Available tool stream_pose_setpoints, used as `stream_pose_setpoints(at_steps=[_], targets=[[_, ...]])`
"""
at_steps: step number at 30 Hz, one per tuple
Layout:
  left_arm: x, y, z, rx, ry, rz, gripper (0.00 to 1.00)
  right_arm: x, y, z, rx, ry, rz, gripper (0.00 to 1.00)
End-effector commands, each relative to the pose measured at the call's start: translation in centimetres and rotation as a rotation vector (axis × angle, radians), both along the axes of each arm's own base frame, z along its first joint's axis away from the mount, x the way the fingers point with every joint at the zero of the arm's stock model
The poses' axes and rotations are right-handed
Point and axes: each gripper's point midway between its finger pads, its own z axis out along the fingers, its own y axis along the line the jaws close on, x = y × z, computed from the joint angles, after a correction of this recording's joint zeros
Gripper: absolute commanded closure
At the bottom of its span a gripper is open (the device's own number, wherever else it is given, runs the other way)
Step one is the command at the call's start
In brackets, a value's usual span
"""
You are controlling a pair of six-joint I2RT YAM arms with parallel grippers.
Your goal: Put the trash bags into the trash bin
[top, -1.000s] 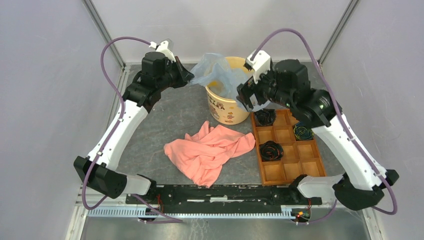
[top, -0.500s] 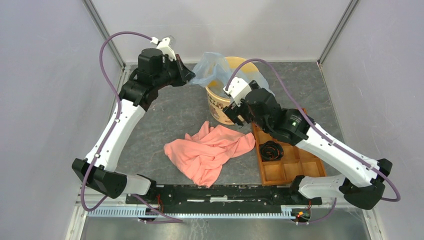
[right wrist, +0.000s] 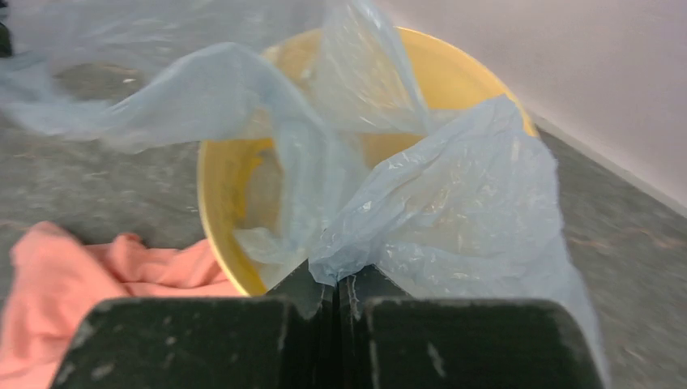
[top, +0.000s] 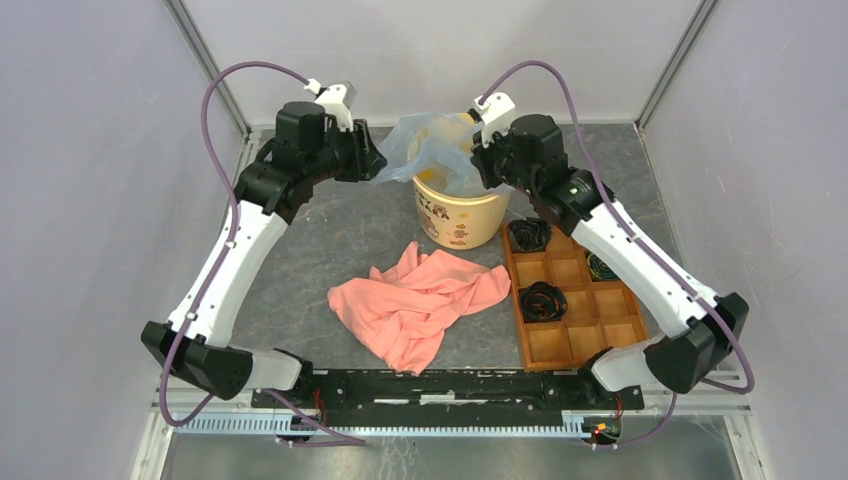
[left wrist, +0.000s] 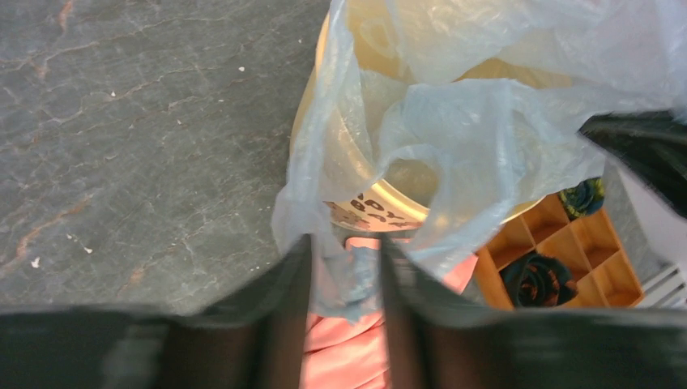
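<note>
My left gripper will close around the trash bag's loose edge (left wrist: 346, 284) and pull it toward the pink cloth, because the trash bag is bunched across the trash bin's opening.
A pale blue see-through trash bag (top: 428, 143) is draped over the mouth of the yellow-tan trash bin (top: 458, 222) at the back of the table. My right gripper (top: 484, 166) is at the bin's right rim. In the right wrist view, the right gripper (right wrist: 339, 279) is shut on a gathered edge of the bag (right wrist: 454, 203), above the bin's yellow rim (right wrist: 209, 203). My left gripper (top: 376, 162) is at the bin's left side. In the left wrist view, the left gripper (left wrist: 345, 245) is open, with a loose edge of the bag (left wrist: 454, 130) hanging between its parted fingers.
A crumpled pink cloth (top: 420, 305) lies in front of the bin. A brown compartmented wooden tray (top: 515, 300) lies to the right, with three dark rolls (top: 542, 300) in its cells. Grey walls enclose the table on three sides.
The right arm swung from the bin's near side down to its right rim, and its jaws shut on the bag. The left gripper's jaws opened off the bag edge they had held.
</note>
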Motion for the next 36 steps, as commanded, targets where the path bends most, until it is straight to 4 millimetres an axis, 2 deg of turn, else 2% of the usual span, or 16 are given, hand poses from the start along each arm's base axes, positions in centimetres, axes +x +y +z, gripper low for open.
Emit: stream_pose_setpoints(at_steps=[1, 4, 6, 8, 12, 16, 17, 20, 24, 29, 34, 36], targets=[[-1.4, 1.8, 2.8, -0.054, -0.064, 0.093, 0.36, 0.0, 4.4, 2.4, 0.192, 0.016, 0.186, 1.0], [-2.8, 2.4, 3.1, -0.139, -0.043, 0.154, 0.07, 1.2, 4.8, 1.1, 0.216, 0.078, 0.184, 1.0], [-3.5, 2.3, 2.8, -0.213, -0.007, 0.19, 0.01, 1.4, 5.5, 0.5, 0.222, 0.109, 0.208, 1.0], [-4.2, 1.7, 2.9, -0.327, 0.02, 0.204, 0.0, 1.6, 6.3, -0.2, 0.219, 0.145, 0.235, 1.0], [-3.8, 1.7, 2.2, -0.512, 0.1, 0.324, 0.0, 1.5, 6.9, -1.4, 0.204, 0.183, 0.267, 1.0], [-3.8, 0.3, 1.2, -0.783, 0.27, 0.386, 0.0, 0.8, 6.9, -1.3, 0.202, 0.184, 0.297, 0.99], [-3.7, -0.1, 0.4, -0.838, 0.319, 0.405, 0.01, 0.7, 6.8, -1.2, 0.201, 0.18, 0.298, 0.99], [-3.0, -0.9, 0.0, -0.963, 0.387, 0.423, 0.0, 0.3, 6.7, -1.0, 0.199, 0.166, 0.308, 0.99], [-2.2, -1.8, 0.7, -1.033, 0.415, 0.412, 0.0, 0.2, 6.5, -1.5, 0.184, 0.169, 0.313, 1.0], [-1.5, -1.0, 2.6, -1.07, 0.325, 0.471, 0.0, 0.1, 6.7, -1.8, 0.177, 0.17, 0.329, 1.0], [0.1, -2.1, 0.6, -1.093, 0.439, 0.559, 0.02, 0.1, 6.8, -1.6, 0.183, 0.162, 0.335, 1.0], [0.7, -2.3, 0.5, -1.108, 0.444, 0.588, 0.07, 0.0, 7.0, -1.5, 0.189, 0.165, 0.343, 1.0]])
